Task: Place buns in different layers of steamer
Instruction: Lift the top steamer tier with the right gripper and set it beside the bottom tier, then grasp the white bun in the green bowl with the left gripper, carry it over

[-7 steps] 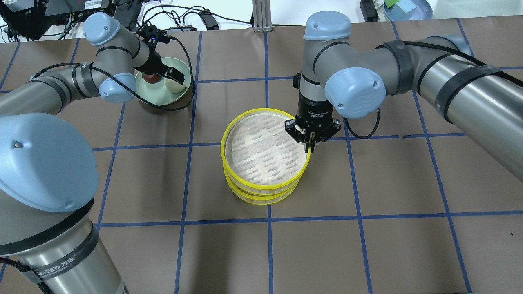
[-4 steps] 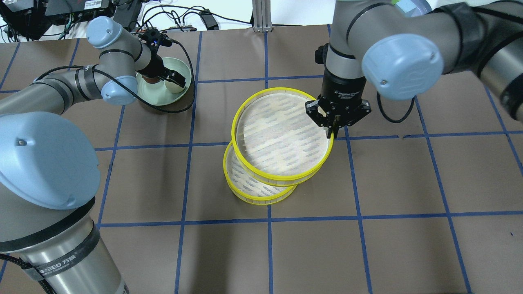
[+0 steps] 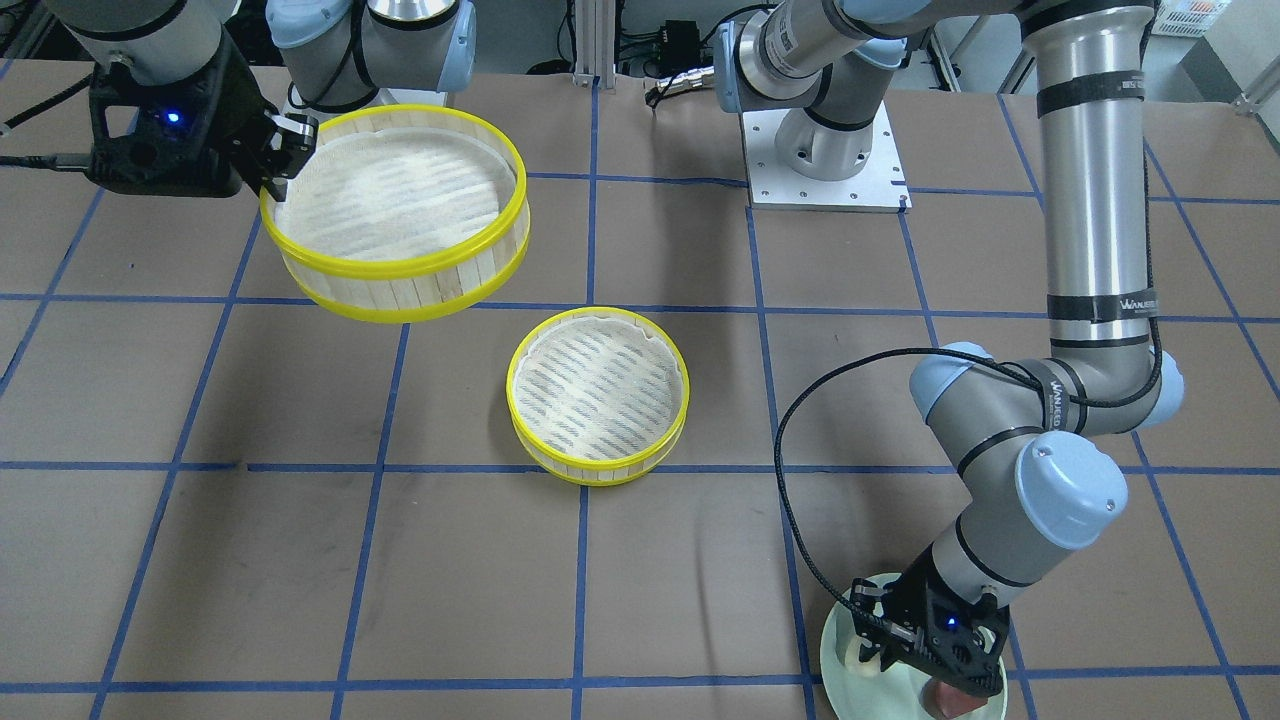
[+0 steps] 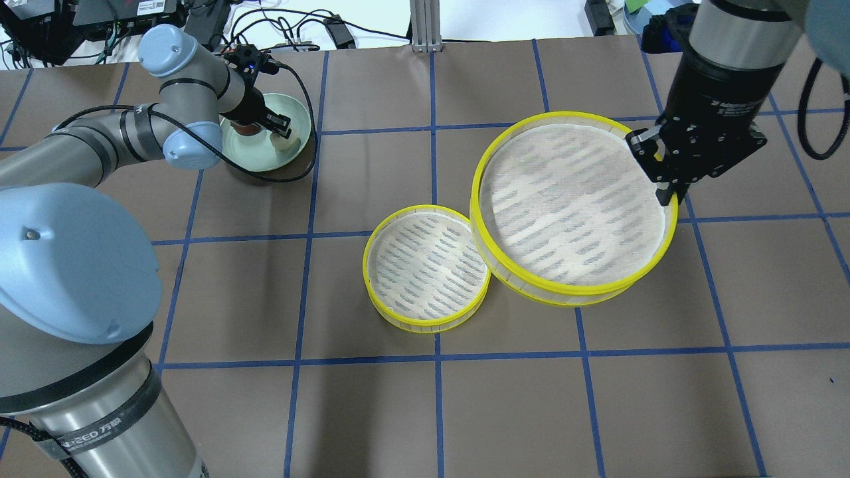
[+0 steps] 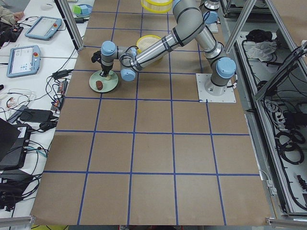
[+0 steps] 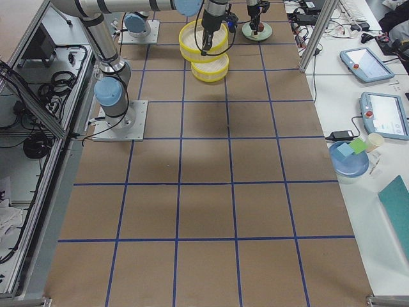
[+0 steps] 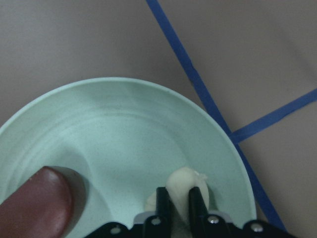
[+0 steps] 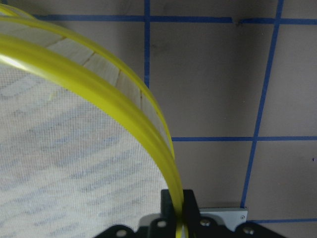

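Note:
The robot's left gripper should release the cream-white bun on the white liner inside the lower steamer layer (image 3: 583, 418).
My right gripper (image 4: 667, 192) is shut on the yellow rim of the upper steamer layer (image 4: 571, 206) and holds it in the air, to the right of the lower layer (image 4: 425, 265), which sits on the table. In the front view the lifted layer (image 3: 395, 200) hangs from that gripper (image 3: 285, 165), apart from the lower layer (image 3: 597, 395). Both layers are empty. My left gripper (image 4: 282, 129) is down in the pale green plate (image 7: 124, 124), shut on the cream-white bun (image 7: 185, 191). The reddish-brown bun (image 7: 34, 206) lies beside it on the plate.
The brown table mat is marked by a blue tape grid (image 4: 435, 358). The plate (image 4: 265, 153) stands at the far left of the table. A black cable (image 4: 305, 99) loops around the left wrist. The arm bases (image 3: 825, 150) stand at the robot's side of the table.
My right gripper has lifted the upper layer off the stack and carried it up and to the right, baring the lower layer. My left gripper stays at the plate on the cream-white bun.

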